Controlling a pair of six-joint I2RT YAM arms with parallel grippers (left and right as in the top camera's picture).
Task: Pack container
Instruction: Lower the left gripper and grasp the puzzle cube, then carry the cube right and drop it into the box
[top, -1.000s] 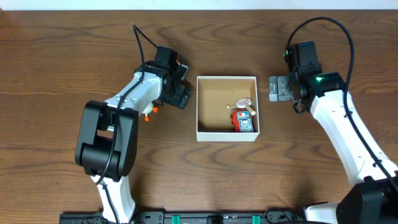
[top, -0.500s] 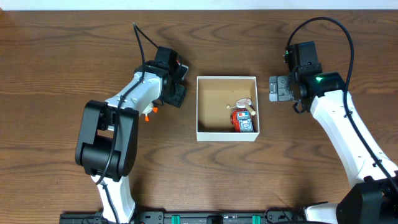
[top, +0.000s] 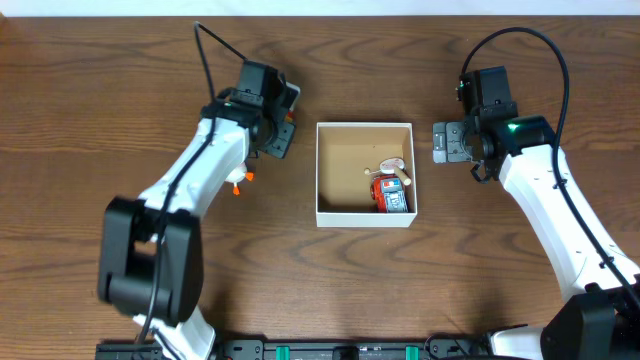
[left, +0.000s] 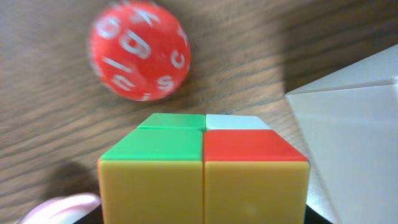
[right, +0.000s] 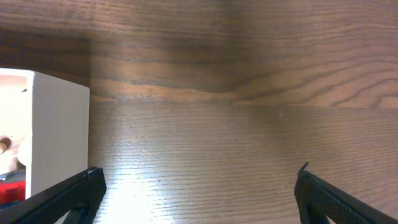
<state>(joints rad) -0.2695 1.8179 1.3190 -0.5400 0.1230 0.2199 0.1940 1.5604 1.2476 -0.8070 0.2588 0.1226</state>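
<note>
Next, I let go of the colourful cube with my left gripper in the container's empty near corner (top: 336, 198), across from the red toy.
The container (top: 365, 218) is a square white-walled box with a tan inside, at the table's middle. A red toy (top: 390, 193) and a small tan toy (top: 393, 165) lie in its right half. My left gripper (top: 281, 133) is just left of the container's far left corner, shut on a colourful cube (left: 203, 171) with orange, green, red and white faces. The container's white wall (left: 348, 137) shows to the cube's right. My right gripper (top: 441, 141) is open and empty over bare table, right of the container (right: 59, 137).
A red ball with white letters (left: 138, 50) lies on the table beyond the cube. A pink thing (left: 59, 208) shows at the cube's lower left. A small orange and white toy (top: 238, 180) lies left of the container, beside my left arm.
My left gripper has risen with the cube, and the left arm has swung outward. The right arm has not moved.
</note>
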